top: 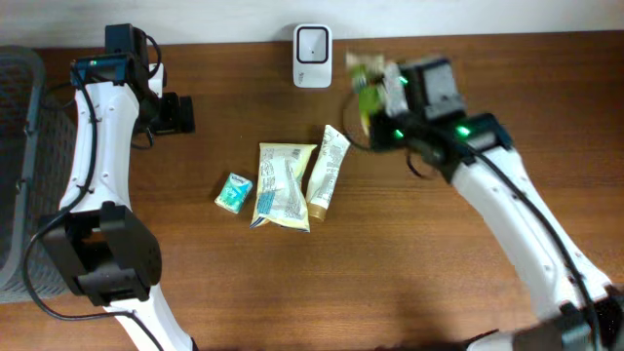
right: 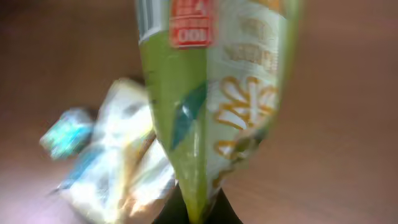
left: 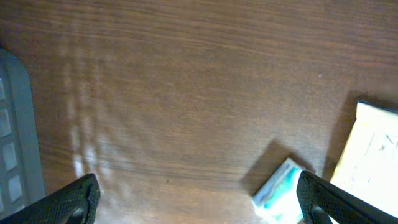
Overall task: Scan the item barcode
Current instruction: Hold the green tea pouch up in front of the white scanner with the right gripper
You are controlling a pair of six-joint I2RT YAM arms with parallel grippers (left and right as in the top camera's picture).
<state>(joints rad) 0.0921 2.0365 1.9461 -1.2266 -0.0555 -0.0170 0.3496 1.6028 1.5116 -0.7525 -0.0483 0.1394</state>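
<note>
The green packet will leave my right gripper on the bare wood (top: 513,187) well past the cream tube, away from the basket.
My right gripper (top: 378,105) is shut on the bottom edge of a green snack packet (top: 368,80), held above the table just right of the white barcode scanner (top: 311,44) at the back edge. In the right wrist view the green packet (right: 211,93) rises upright out of the closed gripper (right: 196,213), with a red label near its top. My left gripper (top: 181,113) stands open over bare wood at the back left. The left wrist view shows its fingertips (left: 78,198) wide apart with nothing between them.
A teal box (top: 234,192), a pale yellow packet (top: 283,185) and a cream tube (top: 329,168) lie mid-table. The teal box (left: 278,190) and the packet (left: 373,155) sit by my left gripper's right finger. A grey mesh basket (top: 19,146) stands at the left edge.
</note>
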